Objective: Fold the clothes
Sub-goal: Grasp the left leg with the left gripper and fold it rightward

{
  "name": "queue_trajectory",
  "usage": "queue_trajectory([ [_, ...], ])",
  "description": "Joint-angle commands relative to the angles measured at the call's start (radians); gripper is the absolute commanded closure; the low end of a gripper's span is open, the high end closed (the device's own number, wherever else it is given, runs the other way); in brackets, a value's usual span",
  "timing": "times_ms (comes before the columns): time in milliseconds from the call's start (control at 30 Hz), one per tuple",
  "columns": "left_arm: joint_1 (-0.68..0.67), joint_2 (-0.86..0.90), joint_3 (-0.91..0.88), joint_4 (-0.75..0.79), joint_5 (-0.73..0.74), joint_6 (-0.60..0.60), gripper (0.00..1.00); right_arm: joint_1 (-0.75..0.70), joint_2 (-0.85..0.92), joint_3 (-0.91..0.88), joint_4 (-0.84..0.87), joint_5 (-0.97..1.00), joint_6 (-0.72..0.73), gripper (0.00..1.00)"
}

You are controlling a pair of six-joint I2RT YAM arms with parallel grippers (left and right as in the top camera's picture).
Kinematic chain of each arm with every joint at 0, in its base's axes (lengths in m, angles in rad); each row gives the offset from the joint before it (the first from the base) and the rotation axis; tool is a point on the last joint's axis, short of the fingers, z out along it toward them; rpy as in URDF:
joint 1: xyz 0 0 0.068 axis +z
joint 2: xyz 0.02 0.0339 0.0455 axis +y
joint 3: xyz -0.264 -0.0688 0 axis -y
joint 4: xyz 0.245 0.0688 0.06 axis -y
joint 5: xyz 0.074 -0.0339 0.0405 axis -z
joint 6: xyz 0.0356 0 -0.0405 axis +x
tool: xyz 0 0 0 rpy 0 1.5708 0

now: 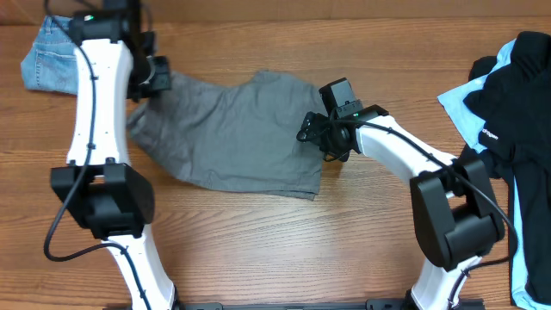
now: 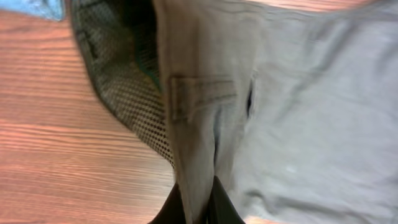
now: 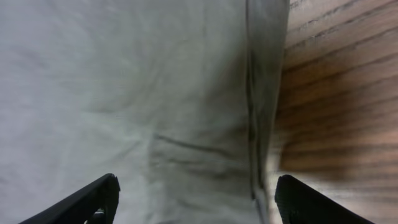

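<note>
Next, the left gripper will carry the left leg of the shorts rightward and release it over the rest of the shorts (image 1: 317, 131), to the left of the robot's right gripper.
Grey shorts (image 1: 232, 133) lie spread on the wooden table between the two arms. My left gripper (image 1: 153, 79) is shut on the shorts' waistband at their upper left corner; the left wrist view shows the fingers (image 2: 198, 208) pinching a fold of grey cloth (image 2: 292, 106), with a belt loop and dark mesh lining (image 2: 124, 93) above. My right gripper (image 1: 320, 138) is open over the shorts' right edge; the right wrist view shows both fingers (image 3: 196, 199) spread wide above the hem seam (image 3: 252, 112), holding nothing.
A blue denim piece (image 1: 52, 56) lies at the back left, behind the left arm. A pile of black (image 1: 516, 86) and light-blue (image 1: 465, 108) garments sits at the right edge. Bare wood (image 1: 284, 241) runs along the front.
</note>
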Motion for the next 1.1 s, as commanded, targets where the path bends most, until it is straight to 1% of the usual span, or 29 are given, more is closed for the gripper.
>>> queue_trajectory([
  [0,-0.06,-0.006,0.068,-0.026,-0.008,-0.066,0.96,-0.006,0.032,-0.006,0.013,-0.016,-0.003,0.18],
  [200,-0.183,-0.006,0.079,-0.04,0.012,-0.106,0.96,-0.006,0.051,-0.006,0.024,-0.04,-0.004,0.18],
  [367,-0.28,-0.005,0.079,0.001,0.036,-0.105,0.96,-0.006,0.051,-0.006,0.034,-0.039,0.0,0.18],
  [633,-0.385,-0.005,0.077,0.036,0.037,-0.117,0.96,-0.006,0.051,-0.006,0.033,-0.039,0.0,0.18],
  [833,-0.434,-0.005,0.062,0.069,0.045,-0.116,0.96,-0.006,0.051,-0.006,0.032,-0.039,0.0,0.18],
  [900,-0.447,-0.005,0.04,0.095,0.048,-0.116,0.96,-0.006,0.051,-0.006,0.031,-0.04,0.0,0.18],
  [1033,-0.461,-0.005,-0.021,0.147,0.048,-0.116,0.96,-0.014,0.051,-0.006,0.025,-0.04,-0.001,0.08],
  [1067,-0.463,-0.005,-0.037,0.162,0.048,-0.116,0.96,-0.02,0.05,-0.006,0.021,-0.045,-0.001,0.07],
])
